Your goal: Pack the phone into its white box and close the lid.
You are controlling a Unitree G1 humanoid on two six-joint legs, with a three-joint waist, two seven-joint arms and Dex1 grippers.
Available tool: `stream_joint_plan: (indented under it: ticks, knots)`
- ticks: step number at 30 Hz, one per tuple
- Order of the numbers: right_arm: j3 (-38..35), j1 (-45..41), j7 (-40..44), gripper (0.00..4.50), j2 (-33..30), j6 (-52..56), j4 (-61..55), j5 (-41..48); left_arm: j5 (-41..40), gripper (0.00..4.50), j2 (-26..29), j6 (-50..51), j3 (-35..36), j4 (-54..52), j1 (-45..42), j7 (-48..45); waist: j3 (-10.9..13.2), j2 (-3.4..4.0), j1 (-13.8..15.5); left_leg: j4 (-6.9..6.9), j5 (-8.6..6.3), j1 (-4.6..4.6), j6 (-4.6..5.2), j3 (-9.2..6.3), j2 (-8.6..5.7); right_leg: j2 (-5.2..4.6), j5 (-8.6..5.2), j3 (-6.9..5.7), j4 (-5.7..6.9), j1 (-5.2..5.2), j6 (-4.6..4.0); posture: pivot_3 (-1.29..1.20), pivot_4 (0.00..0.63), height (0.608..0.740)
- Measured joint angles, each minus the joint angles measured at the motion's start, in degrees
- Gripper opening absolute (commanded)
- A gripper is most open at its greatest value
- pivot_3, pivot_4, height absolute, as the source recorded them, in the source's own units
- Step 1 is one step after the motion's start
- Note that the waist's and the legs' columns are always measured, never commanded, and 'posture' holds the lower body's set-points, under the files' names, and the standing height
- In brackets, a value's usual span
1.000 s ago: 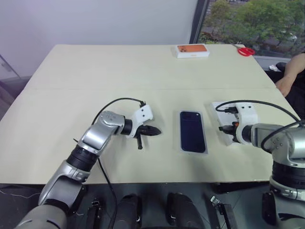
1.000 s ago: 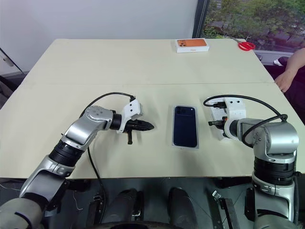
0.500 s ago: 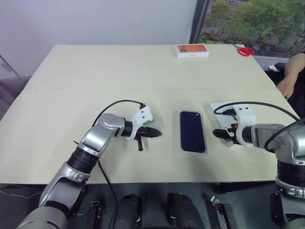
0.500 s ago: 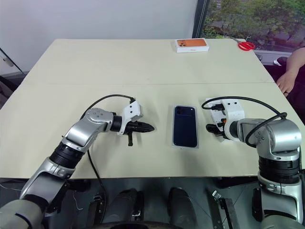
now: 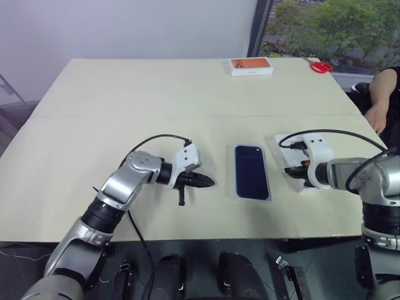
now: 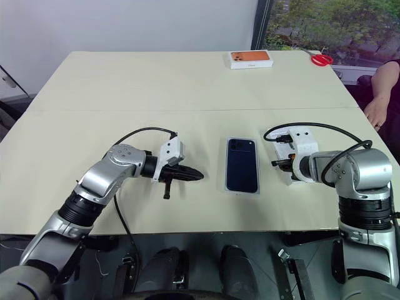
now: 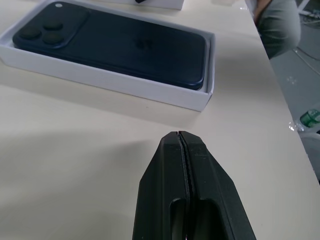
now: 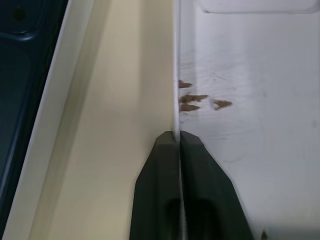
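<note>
Next, my right gripper lets go of the lid, standing on its side (image 5: 230,165) between my left gripper and the phone's box.
The dark navy phone (image 5: 252,172) lies face down inside the shallow white box (image 7: 125,85) at the middle of the table. My left gripper (image 5: 210,182) is shut and empty. It rests just left of the box and points at its side wall, a short gap away. To the right of the box the white lid (image 8: 250,100) lies open side up, with faint brown marks inside. My right gripper (image 8: 177,136) is shut on the lid's thin wall nearest the box, one finger on each side.
An orange-topped white box (image 5: 251,65) and red scissors (image 5: 322,66) lie at the table's far edge. A person's arm (image 5: 379,103) reaches in at the right edge. Cables loop over both wrists. The cream table (image 5: 125,94) stretches wide to the left.
My right gripper's jaws opened half a second ago and have closed again on the lid's wall. My left gripper has drawn back slightly toward the near edge, still shut.
</note>
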Motion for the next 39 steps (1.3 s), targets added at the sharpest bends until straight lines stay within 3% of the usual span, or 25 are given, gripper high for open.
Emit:
stream_joint_plan:
  ticks: [6,10,14,17,19,23,28,32,35,39]
  knots:
    - [-2.6,-0.7,-2.0,0.02,0.0,0.0,-0.3,4.2,-0.4,0.0,0.8,-2.6,0.9,0.0,0.4,-0.3,0.0,0.01,0.0,0.0,0.0,-0.01,0.0,0.0,0.0,-0.01,0.0,0.0,-0.01,0.0,0.0,0.0,0.15,0.74]
    - [-10.8,-4.6,-5.3,0.02,2.4,0.0,-2.7,15.7,-0.9,0.0,3.0,-3.9,3.2,1.6,0.5,-0.3,0.0,0.07,-0.4,-0.01,0.0,0.0,0.0,-0.01,0.1,0.02,0.01,0.03,0.0,-0.03,0.0,0.0,0.15,0.74]
    - [-16.2,-6.8,-18.1,0.02,11.7,-1.0,-3.2,37.1,-0.3,0.0,4.3,-5.3,5.6,7.4,0.1,0.8,0.0,0.08,-0.5,-0.07,0.0,0.02,0.01,-0.05,0.19,0.06,0.01,0.01,0.06,-0.05,0.0,0.0,0.15,0.74]
    - [-6.8,-1.8,-37.8,0.02,12.0,-13.8,-3.8,63.9,0.6,0.0,4.4,-6.5,6.4,11.1,-0.3,2.0,0.1,0.09,-0.2,-0.09,0.0,-0.07,0.0,-0.05,0.14,-0.06,0.01,0.0,0.01,-0.1,0.0,0.0,0.15,0.74]
    - [-2.7,0.4,-49.2,0.02,18.9,-25.1,-6.6,73.2,1.3,0.0,4.4,-7.2,7.5,13.9,-0.7,2.9,0.1,0.06,-0.5,-0.06,0.0,-0.08,0.0,0.01,0.13,-0.05,0.01,0.05,0.0,-0.11,0.0,0.0,0.15,0.74]
    - [3.2,1.8,-65.1,0.02,32.7,-39.7,-12.6,77.7,1.4,0.0,3.4,-8.3,7.6,14.9,-2.4,3.8,0.1,0.06,-1.2,-0.03,0.0,-0.07,0.0,0.02,0.12,0.0,0.02,0.07,0.03,-0.11,0.01,0.0,0.15,0.74]
    - [3.5,4.9,-75.8,0.02,39.5,-47.4,-14.8,77.9,1.5,0.0,2.9,-9.0,7.6,15.0,-2.4,4.2,0.1,0.07,-1.3,-0.04,0.0,-0.07,0.01,0.03,0.11,-0.02,0.02,0.08,0.02,-0.12,0.01,0.0,0.15,0.74]
    - [4.3,10.2,-79.2,0.02,40.4,-48.7,-15.7,78.2,2.0,0.0,1.4,-9.1,7.3,15.0,-2.4,4.7,0.1,0.08,-1.3,-0.05,0.0,-0.06,0.01,0.02,0.13,-0.02,0.01,0.09,0.04,-0.12,0.0,0.0,0.15,0.74]
    - [4.4,12.0,-79.6,0.91,40.3,-48.9,-16.9,78.7,3.2,0.0,-0.1,-9.6,6.9,15.6,-2.9,5.2,0.1,0.08,-1.2,-0.05,0.0,-0.05,0.01,0.01,0.13,-0.01,0.01,0.09,0.04,-0.11,0.0,0.0,0.15,0.74]
    - [3.2,12.6,-80.0,2.94,38.9,-49.2,-16.9,78.7,4.5,0.0,-3.0,-10.4,5.3,17.4,-4.6,5.5,0.1,0.08,-1.2,-0.05,0.0,-0.05,0.01,0.02,0.12,0.03,0.01,0.09,0.02,-0.09,0.0,0.0,0.15,0.74]
